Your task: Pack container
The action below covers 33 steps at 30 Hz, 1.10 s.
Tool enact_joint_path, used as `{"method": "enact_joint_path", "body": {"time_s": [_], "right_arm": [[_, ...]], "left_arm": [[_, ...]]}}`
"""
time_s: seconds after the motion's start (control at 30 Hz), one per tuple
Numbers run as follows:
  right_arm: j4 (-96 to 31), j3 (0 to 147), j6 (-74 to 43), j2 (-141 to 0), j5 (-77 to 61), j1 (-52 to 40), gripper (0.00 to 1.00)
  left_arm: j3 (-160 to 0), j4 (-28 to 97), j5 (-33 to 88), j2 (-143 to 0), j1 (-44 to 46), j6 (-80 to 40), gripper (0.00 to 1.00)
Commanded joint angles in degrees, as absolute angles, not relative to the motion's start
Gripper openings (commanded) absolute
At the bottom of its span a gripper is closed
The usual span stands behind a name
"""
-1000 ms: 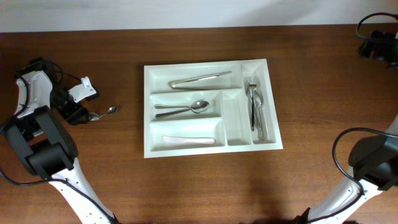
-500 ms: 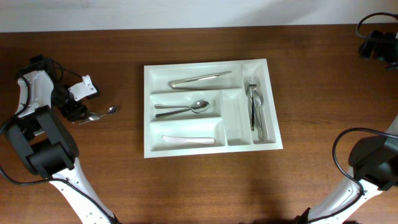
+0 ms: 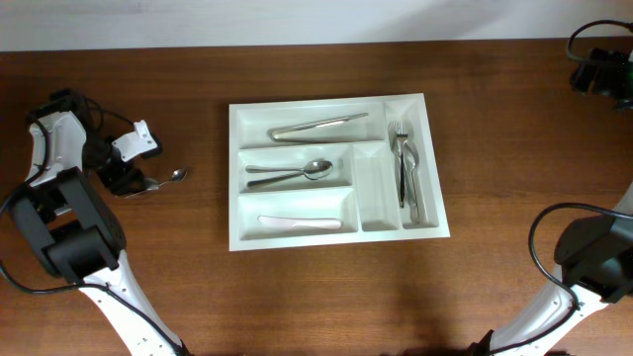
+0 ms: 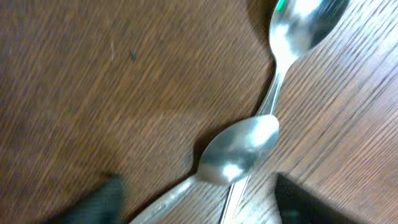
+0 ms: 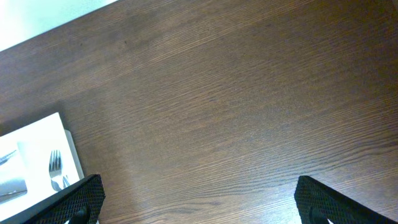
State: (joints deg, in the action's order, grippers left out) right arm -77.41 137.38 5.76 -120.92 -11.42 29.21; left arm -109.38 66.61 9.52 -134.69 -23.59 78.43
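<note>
One spoon's bowl lies across the other spoon's handle at the fingers of my left gripper, so next I take the upper spoon by its own handle [image 4: 165, 203] first.
The white cutlery tray [image 3: 391, 213] lies mid-table. It holds metal tongs [image 3: 318, 126], spoons [image 3: 292, 174], a pale knife [image 3: 300, 223] and forks [image 3: 406, 168]. Two loose spoons [image 3: 166, 180] lie on the table left of it. In the left wrist view one bowl [image 4: 239, 149] overlaps the other spoon's handle, whose bowl [image 4: 298, 25] is further out. My left gripper [image 3: 132, 178] [image 4: 202, 208] is open, low over the table, with a finger on each side of the spoon handles. My right gripper [image 3: 598, 74] [image 5: 199, 211] is open and empty above bare wood at the far right back.
The right wrist view shows the tray's corner [image 5: 43, 134] with fork tips [image 5: 56, 167] at its left edge. A pale wall edge [image 3: 316, 20] runs along the back of the wooden table [image 3: 514, 148].
My left gripper has shifted slightly right, closer over the loose spoons. The spoons, the tray and the right arm have not moved.
</note>
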Motion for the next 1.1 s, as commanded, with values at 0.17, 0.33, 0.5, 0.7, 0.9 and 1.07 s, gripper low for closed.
{"method": "enact_joint_path", "body": {"time_s": [0.17,0.33,0.5,0.7,0.9,1.07], "right_arm": [[-77.36,137.14,5.26,-120.51,-11.14,29.28,0.99],[-77.36,137.14,5.26,-120.51,-11.14,29.28,0.99],[-77.36,137.14,5.26,-120.51,-11.14,29.28,0.99],[-77.36,137.14,5.26,-120.51,-11.11,29.28,0.99],[-77.36,137.14,5.28,-120.51,-11.11,29.28,0.99],[-77.36,137.14,5.26,-120.51,-11.14,29.28,0.99]], "left_arm": [[-109.36,67.18,10.20,-135.04,-23.29,84.42,0.79],[-108.75,67.16,8.08,-135.04,-23.14,93.62,0.64],[-107.85,64.88,3.01,-135.06,-22.13,94.89,0.63],[-105.21,60.10,-1.98,-135.06,-19.84,94.87,0.63],[-102.69,57.78,-2.63,-135.06,-17.76,94.85,0.63],[-101.32,57.76,-2.31,-135.06,-17.34,94.78,0.59]]}}
